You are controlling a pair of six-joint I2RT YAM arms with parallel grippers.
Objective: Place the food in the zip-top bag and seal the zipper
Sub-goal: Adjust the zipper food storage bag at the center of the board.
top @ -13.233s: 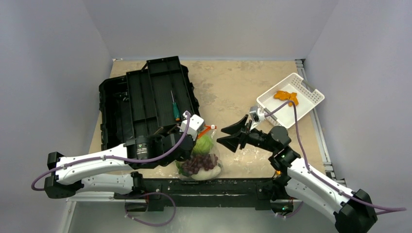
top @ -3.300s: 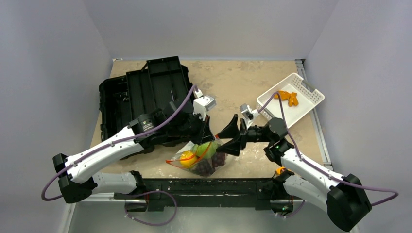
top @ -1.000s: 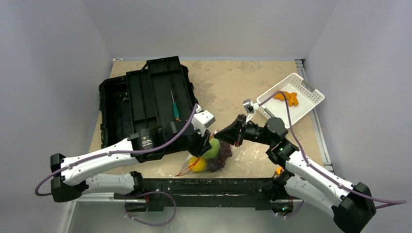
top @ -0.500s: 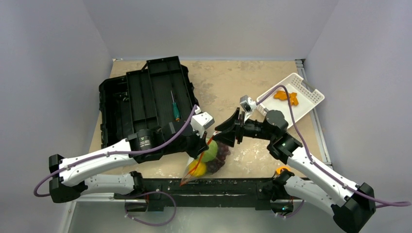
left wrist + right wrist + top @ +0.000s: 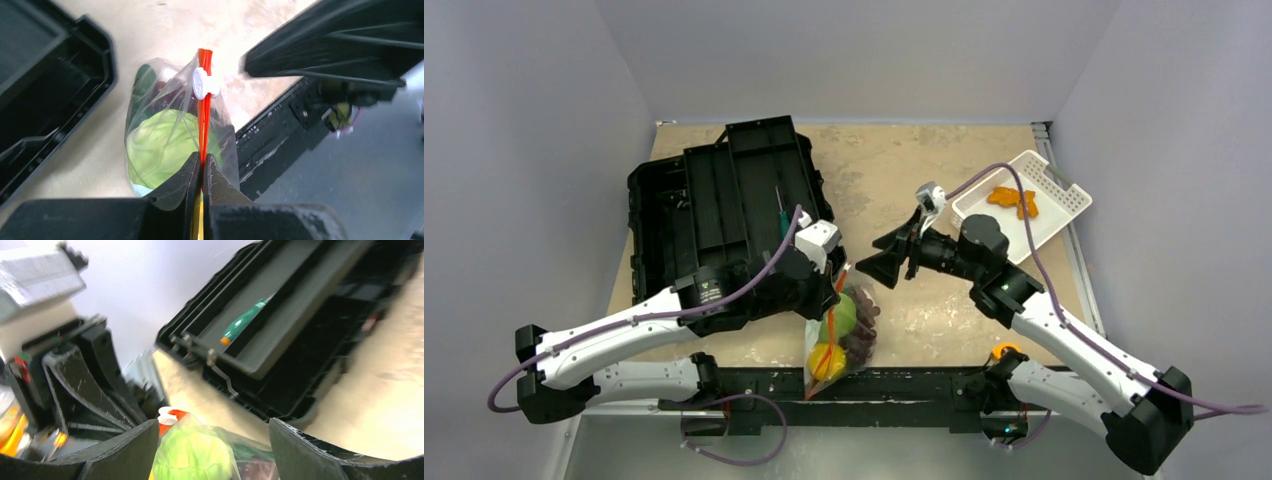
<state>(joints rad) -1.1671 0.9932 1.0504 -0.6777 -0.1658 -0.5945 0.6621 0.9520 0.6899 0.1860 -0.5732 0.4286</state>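
Observation:
My left gripper is pinching the middle of the zipper, away from the white slider. My right gripper should hold the zipper while my left gripper takes its slider end (image 5: 205, 82).
The zip-top bag (image 5: 842, 330) holds the pale green cabbage (image 5: 844, 314), a yellow lemon (image 5: 827, 361) and purple grapes (image 5: 862, 330). My left gripper (image 5: 824, 296) is shut on the bag's orange-red zipper (image 5: 836, 290). The left wrist view shows the jaws (image 5: 203, 159) pinching the strip (image 5: 204, 115) below its white slider (image 5: 203, 82), with the cabbage (image 5: 155, 150) behind the plastic. My right gripper (image 5: 885, 262) is open, up and to the right of the bag and apart from it. In its own view the wide jaws (image 5: 214, 426) frame the cabbage (image 5: 195, 456) and the slider (image 5: 167, 416).
The open black toolbox (image 5: 714, 200) lies at the left with a green-handled screwdriver (image 5: 782, 222) on it, also in the right wrist view (image 5: 245, 320). A white slotted basket (image 5: 1069, 203) with an orange item (image 5: 1012, 198) stands at the right. The black base rail (image 5: 924, 385) runs along the near edge.
My right gripper has opened and drawn up and away from the bag. My left gripper has shifted left, and the bag now hangs toward the near edge.

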